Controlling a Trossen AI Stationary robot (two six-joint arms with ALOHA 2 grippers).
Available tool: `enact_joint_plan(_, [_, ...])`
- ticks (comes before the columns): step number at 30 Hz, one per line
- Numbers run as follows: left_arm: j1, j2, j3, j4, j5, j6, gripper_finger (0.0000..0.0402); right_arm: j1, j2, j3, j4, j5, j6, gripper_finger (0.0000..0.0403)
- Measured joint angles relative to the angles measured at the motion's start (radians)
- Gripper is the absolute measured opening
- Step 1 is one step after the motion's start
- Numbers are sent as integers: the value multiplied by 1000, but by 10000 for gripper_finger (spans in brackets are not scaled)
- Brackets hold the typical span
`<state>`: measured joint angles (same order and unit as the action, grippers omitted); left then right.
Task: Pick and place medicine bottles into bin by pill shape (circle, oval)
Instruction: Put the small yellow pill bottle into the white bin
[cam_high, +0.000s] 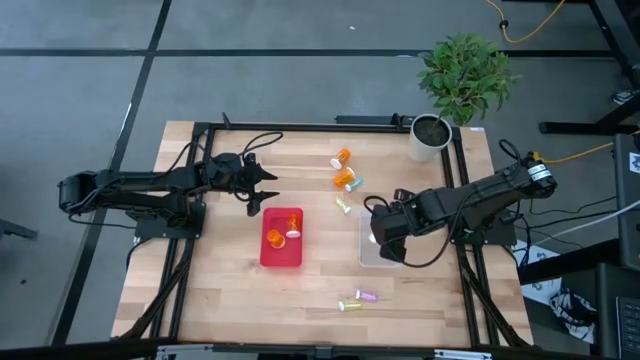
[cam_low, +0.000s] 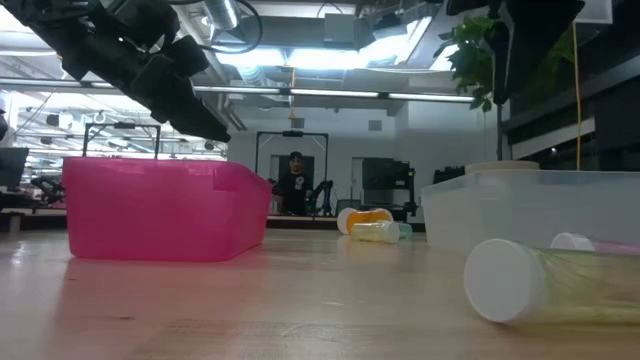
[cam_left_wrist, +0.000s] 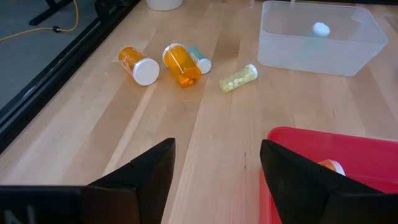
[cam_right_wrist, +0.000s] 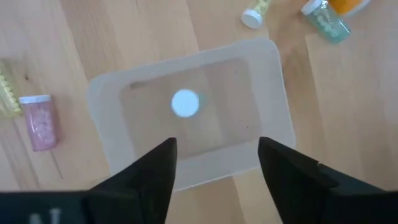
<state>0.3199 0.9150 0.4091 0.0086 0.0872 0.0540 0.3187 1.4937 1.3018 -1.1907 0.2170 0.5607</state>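
Note:
My right gripper is going to close on the body of the yellow bottle (cam_high: 342, 204) (cam_right_wrist: 260, 6), which lies beyond the bins, near the green bottle.
My left gripper (cam_high: 264, 195) (cam_left_wrist: 217, 149) is open and empty, just beyond the far left corner of the red bin (cam_high: 268, 256), which holds two orange bottles (cam_high: 285, 228). My right gripper (cam_high: 377, 233) (cam_right_wrist: 217, 146) is open and empty above the clear bin (cam_right_wrist: 273, 93). One bottle stands upright in that bin, its white cap (cam_right_wrist: 185, 103) showing. Two orange bottles (cam_left_wrist: 138, 65) (cam_left_wrist: 181, 63), a green one (cam_left_wrist: 199, 60) and a yellow one (cam_left_wrist: 238, 78) lie on the table beyond the bins. A pink bottle (cam_high: 367, 297) and a yellow one (cam_high: 350, 304) lie near the front edge.
A white plant pot (cam_high: 428, 138) with a green plant stands at the table's far right corner. A black frame (cam_high: 300, 127) runs along the table's edges. Bare wood (cam_high: 230, 290) lies left of and in front of the red bin.

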Motion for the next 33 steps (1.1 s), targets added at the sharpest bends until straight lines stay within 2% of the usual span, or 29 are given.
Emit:
enact_joint_plan(2, [0, 0, 0, 0, 0, 0, 229, 0, 0, 0, 20, 39, -16, 235])
enact_joint_plan(8, [0, 0, 0, 0, 0, 0, 229, -11, 0, 0, 141, 274, -19, 237])
enact_joint_plan(10, [0, 0, 0, 0, 0, 0, 229, -28, 0, 0, 192, 291, -20, 237])
enact_joint_plan(17, [0, 0, 0, 0, 0, 1, 229, -129, 40, 0, 285, 176, -104, 237])
enact_joint_plan(22, [0, 0, 0, 0, 0, 1, 229, -227, 135, 0, 300, 117, -149, 237])
enact_joint_plan(27, [0, 0, 0, 0, 0, 0, 229, -314, 224, 0, 401, 35, -226, 237])
enact_joint_plan(33, [0, 0, 0, 0, 0, 1, 229, -402, 333, 0, 507, 8, -265, 237])
